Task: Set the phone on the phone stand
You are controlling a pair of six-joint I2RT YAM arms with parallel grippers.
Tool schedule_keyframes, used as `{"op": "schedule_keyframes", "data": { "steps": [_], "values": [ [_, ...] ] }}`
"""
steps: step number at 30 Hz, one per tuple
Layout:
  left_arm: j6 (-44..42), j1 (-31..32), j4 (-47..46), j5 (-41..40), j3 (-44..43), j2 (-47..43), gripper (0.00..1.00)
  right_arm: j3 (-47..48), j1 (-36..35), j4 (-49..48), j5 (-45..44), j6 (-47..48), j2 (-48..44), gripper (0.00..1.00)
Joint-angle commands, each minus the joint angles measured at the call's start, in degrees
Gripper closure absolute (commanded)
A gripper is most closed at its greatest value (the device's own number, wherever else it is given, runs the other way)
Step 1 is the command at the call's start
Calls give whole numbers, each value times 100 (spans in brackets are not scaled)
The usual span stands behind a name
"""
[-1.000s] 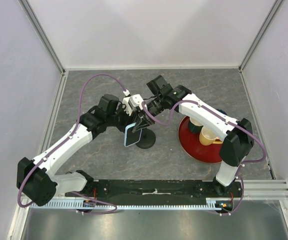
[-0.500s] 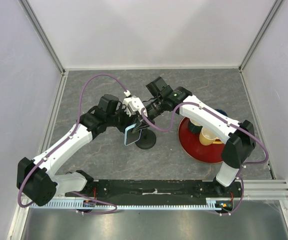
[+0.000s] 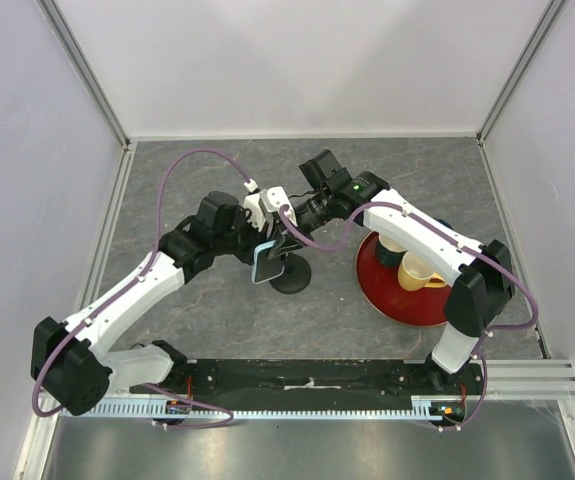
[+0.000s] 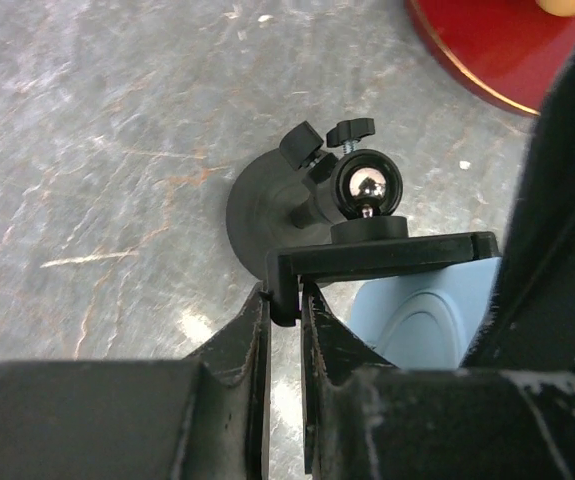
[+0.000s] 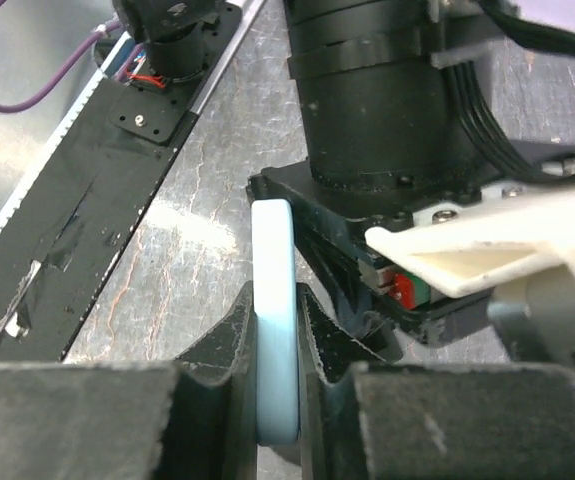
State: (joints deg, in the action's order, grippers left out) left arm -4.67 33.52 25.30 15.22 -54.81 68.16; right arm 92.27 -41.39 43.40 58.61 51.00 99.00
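Observation:
My right gripper is going to release the phone in the black clamp of the phone stand, a little nearer the back wall (image 3: 276, 207), where I will let it go.
The phone (image 3: 263, 263), black glass with a pale blue rim, is held on edge just left of the phone stand (image 3: 291, 279), above the table. My right gripper (image 5: 275, 312) is shut on the phone (image 5: 272, 250), its jaws pinching the thin blue edge. My left gripper (image 4: 285, 305) is shut on the end of the phone stand's black clamp bar (image 4: 377, 255). In the left wrist view the stand's disc base (image 4: 262, 205) and shiny ball joint (image 4: 365, 188) lie ahead, and the phone's blue back (image 4: 427, 320) sits under the clamp bar. Both grippers meet over the stand in the top view.
A red plate (image 3: 375, 288) with a yellow mug (image 3: 416, 272) and another cup (image 3: 391, 246) lies right of the stand; its rim shows in the left wrist view (image 4: 477, 70). The left arm's wrist (image 5: 367, 100) is close beside the phone. A black rail (image 3: 307, 375) runs along the near edge.
Both grippers and the phone have shifted slightly, so the phone now sits closer against the stand's clamp. Both grips are unchanged.

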Motion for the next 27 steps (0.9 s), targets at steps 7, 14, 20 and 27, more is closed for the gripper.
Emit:
{"op": "schedule_keyframes", "data": {
  "steps": [7, 14, 20, 27],
  "values": [
    [1178, 6, -640, -4261, 190, -708, 98, -323, 87, -2308, -3455, -3261, -285, 100],
    [1609, -12, -420, -4450, 93, -708, 98, -831, -159, -3002, -5121, -4361, -530, 100],
    [1495, -82, -490, -4660, 189, -874, 98, -1334, -186, -3294, -6071, -4968, -601, 100],
    [1434, -135, -579, -4721, 251, -1041, 98, -1063, -317, -2794, -7441, -5021, -417, 100]
  ]
}}
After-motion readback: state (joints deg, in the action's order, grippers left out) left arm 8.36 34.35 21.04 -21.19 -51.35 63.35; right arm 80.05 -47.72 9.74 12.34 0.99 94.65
